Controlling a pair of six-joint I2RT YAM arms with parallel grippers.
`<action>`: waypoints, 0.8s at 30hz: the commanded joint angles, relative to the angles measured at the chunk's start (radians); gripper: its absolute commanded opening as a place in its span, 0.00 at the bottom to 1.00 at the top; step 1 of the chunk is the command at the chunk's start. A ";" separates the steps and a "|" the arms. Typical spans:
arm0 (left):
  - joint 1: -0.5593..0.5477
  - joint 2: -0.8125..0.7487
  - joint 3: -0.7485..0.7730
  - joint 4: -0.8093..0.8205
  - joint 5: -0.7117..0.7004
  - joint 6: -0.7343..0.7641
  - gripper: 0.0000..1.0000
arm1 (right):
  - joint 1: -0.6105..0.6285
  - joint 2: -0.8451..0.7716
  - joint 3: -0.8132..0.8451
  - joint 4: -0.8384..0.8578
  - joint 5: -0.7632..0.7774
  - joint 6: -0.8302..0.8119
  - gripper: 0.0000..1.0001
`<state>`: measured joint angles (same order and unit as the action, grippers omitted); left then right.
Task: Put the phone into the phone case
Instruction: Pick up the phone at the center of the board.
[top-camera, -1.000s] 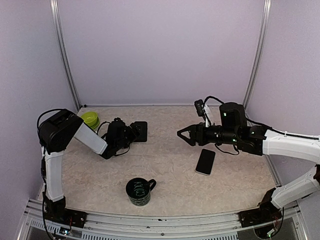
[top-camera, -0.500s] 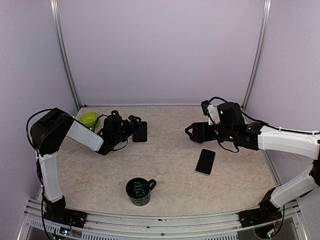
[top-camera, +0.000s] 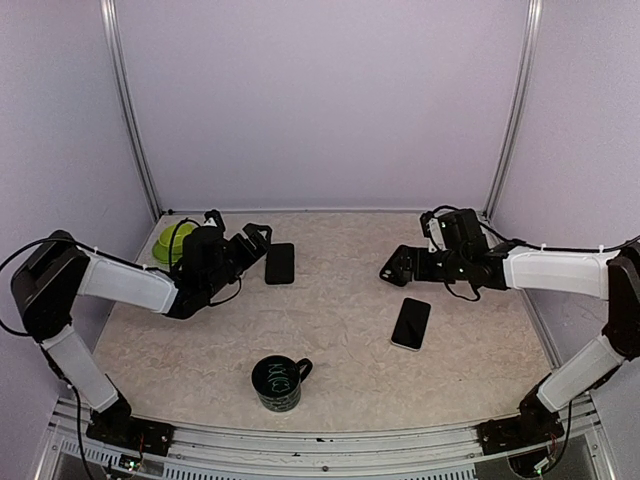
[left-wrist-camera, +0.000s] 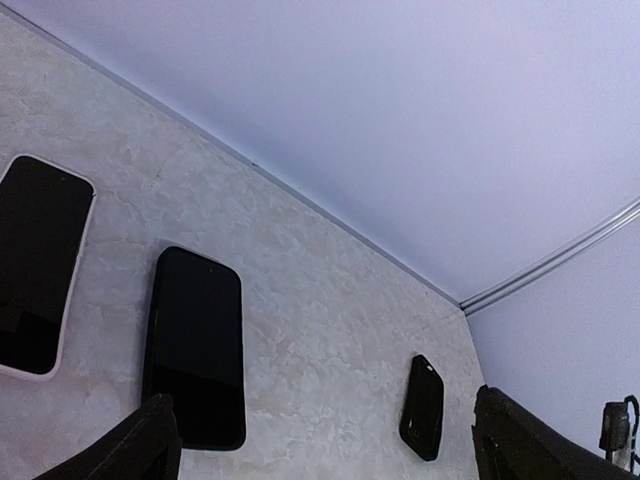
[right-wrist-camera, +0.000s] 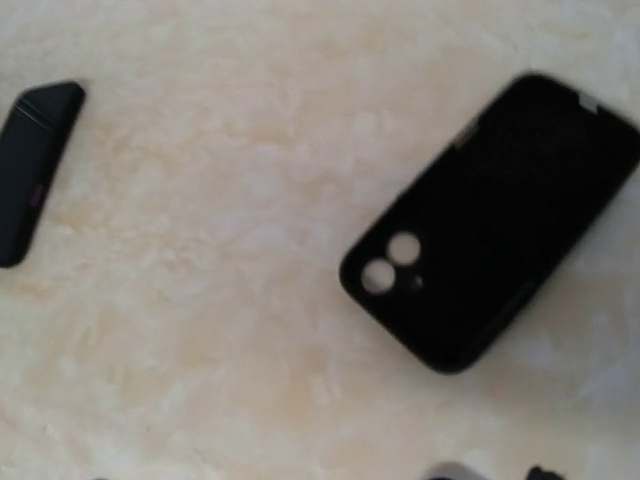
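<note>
The phone with the pale rim is next, and my right gripper will go to it and grab the middle of the phone (top-camera: 411, 324) across its long sides.
A phone with a pale rim (top-camera: 411, 323) lies screen up right of centre, just in front of my right gripper (top-camera: 392, 272). Another phone with a pale rim shows in the left wrist view (left-wrist-camera: 40, 265), near my left gripper. An all-black slab (top-camera: 280, 263), phone-sized, lies just right of my left gripper (top-camera: 255, 240) and also shows in the left wrist view (left-wrist-camera: 195, 345). The black phone case (right-wrist-camera: 490, 260), with two camera holes, lies flat below my right wrist. My right arm only partly hides it in the top view. It appears small and far in the left wrist view (left-wrist-camera: 423, 405). Both grippers are open and empty.
A green bowl (top-camera: 172, 240) sits at the back left, behind my left arm. A black mug (top-camera: 278, 382) stands near the front edge at centre. Walls with metal posts close the back and both sides. A thin dark object (right-wrist-camera: 35, 170) lies at the left of the right wrist view.
Both arms have drawn back from the middle. My left gripper moved left, off the black slab. My right gripper moved right and slightly back. The phones and slab have not moved.
</note>
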<state>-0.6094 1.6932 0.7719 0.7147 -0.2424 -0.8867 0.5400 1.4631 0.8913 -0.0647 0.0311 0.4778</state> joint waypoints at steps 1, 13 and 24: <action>-0.073 -0.124 -0.045 -0.094 -0.120 0.066 0.99 | -0.003 0.030 -0.043 -0.030 0.000 0.045 0.88; -0.233 -0.356 -0.141 -0.245 -0.337 0.128 0.99 | 0.066 0.069 -0.153 -0.034 0.038 0.120 0.96; -0.301 -0.384 -0.139 -0.283 -0.406 0.162 0.99 | 0.153 0.134 -0.155 -0.069 0.130 0.198 1.00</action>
<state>-0.8894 1.3270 0.6285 0.4648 -0.6018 -0.7582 0.6819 1.5696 0.7353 -0.1005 0.1177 0.6342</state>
